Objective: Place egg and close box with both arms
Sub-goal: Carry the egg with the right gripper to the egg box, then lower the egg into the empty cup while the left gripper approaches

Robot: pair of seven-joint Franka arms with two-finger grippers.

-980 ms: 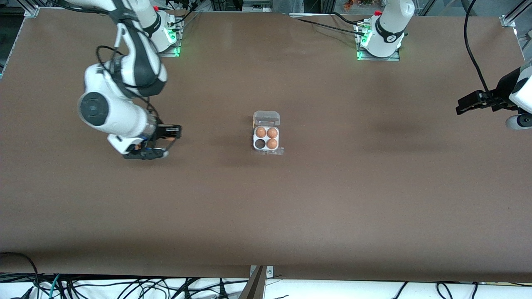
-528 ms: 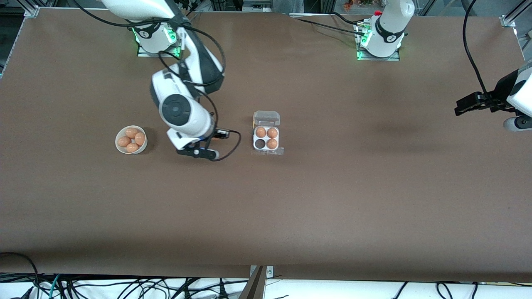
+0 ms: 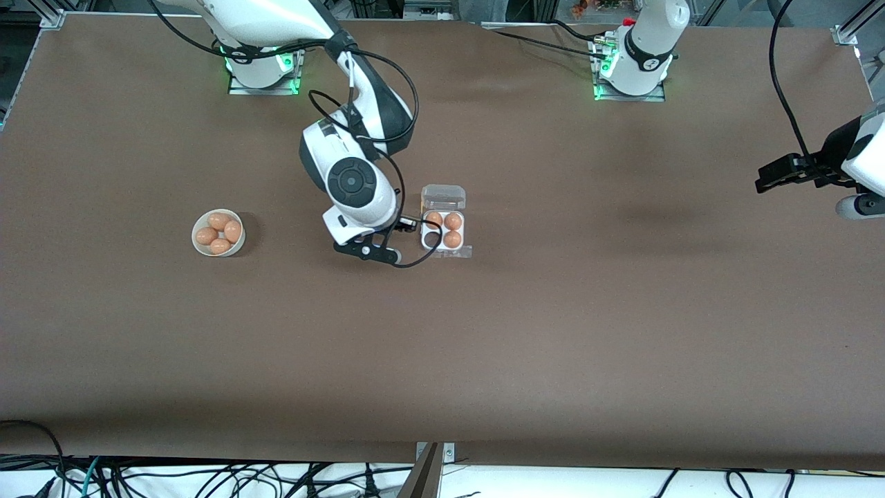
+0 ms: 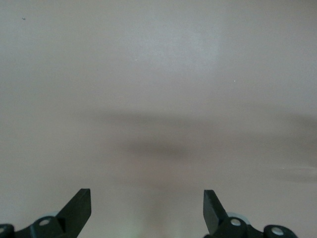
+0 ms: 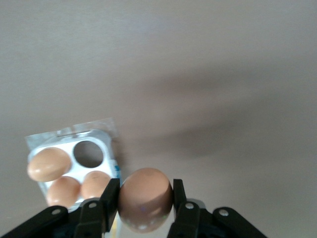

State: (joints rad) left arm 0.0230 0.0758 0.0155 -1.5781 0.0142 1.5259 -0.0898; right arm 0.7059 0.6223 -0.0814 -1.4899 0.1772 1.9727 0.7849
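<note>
My right gripper needs to release the tan-brown egg, now held close beside the box, in the empty cell of the clear box point(image 3: 431, 239) point(image 5: 88, 153), next to the three eggs.
The box point(image 3: 443, 246) is a clear four-cell carton in the middle of the table, lid point(image 3: 443, 196) open. It holds three eggs, and the cell point(image 3: 433, 239) nearer the front camera on the right arm's side is empty. My right gripper point(image 3: 405, 224) hangs just beside the box, toward the right arm's end. In the right wrist view it point(image 5: 145, 198) is shut on the tan-brown egg point(image 5: 145, 191), with the box point(image 5: 101, 131) and its empty cell point(image 5: 88, 152) close by. The hand hides the egg in the front view. My left gripper point(image 3: 767, 176) waits open and empty point(image 4: 147, 203) at the left arm's end of the table.
A round white bowl point(image 3: 196, 243) with several more eggs point(image 3: 219, 233) stands toward the right arm's end of the table. A black cable loop point(image 3: 415, 261) from the right wrist hangs beside the box.
My right arm has swung from over the bowl to beside the box, carrying the egg; the bowl has come into view. The left arm has not moved.
</note>
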